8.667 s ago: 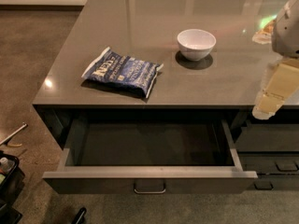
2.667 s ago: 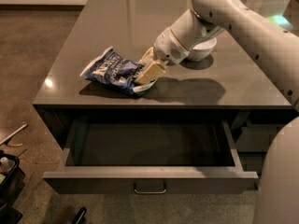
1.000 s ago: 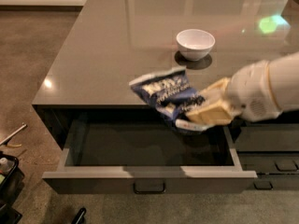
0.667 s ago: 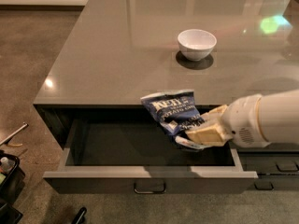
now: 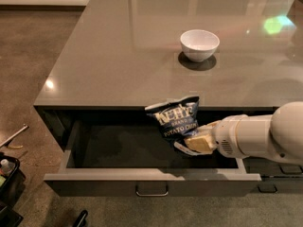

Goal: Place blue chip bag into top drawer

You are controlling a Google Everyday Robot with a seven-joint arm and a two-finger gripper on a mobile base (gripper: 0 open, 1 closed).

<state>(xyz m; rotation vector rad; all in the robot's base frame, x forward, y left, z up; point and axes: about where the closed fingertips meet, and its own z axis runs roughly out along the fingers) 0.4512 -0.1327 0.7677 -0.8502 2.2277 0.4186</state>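
My gripper is going to release the blue chip bag toward the back of the top drawer (image 5: 189, 135), in line with the white bowl.
The blue chip bag (image 5: 175, 120) is dark blue with white lettering. It hangs upright over the open top drawer (image 5: 151, 182), its lower end below the counter's front edge. My gripper (image 5: 198, 143) reaches in from the right on a white arm and is shut on the bag's lower right corner. The drawer is pulled out, dark grey, with a small metal pull handle (image 5: 151, 192) at the centre of its front. The inside of the drawer shows nothing in it.
A white bowl (image 5: 199, 44) stands on the grey counter (image 5: 118, 60) behind the bag. Narrower drawers with dark handles (image 5: 279, 171) sit at the right under my arm. Dark objects (image 5: 7, 181) lie on the floor at the left.
My gripper took the bag off the counter, carried it right and forward, and has lowered it over the open drawer. The bag now hangs lower than 0.7 s ago.
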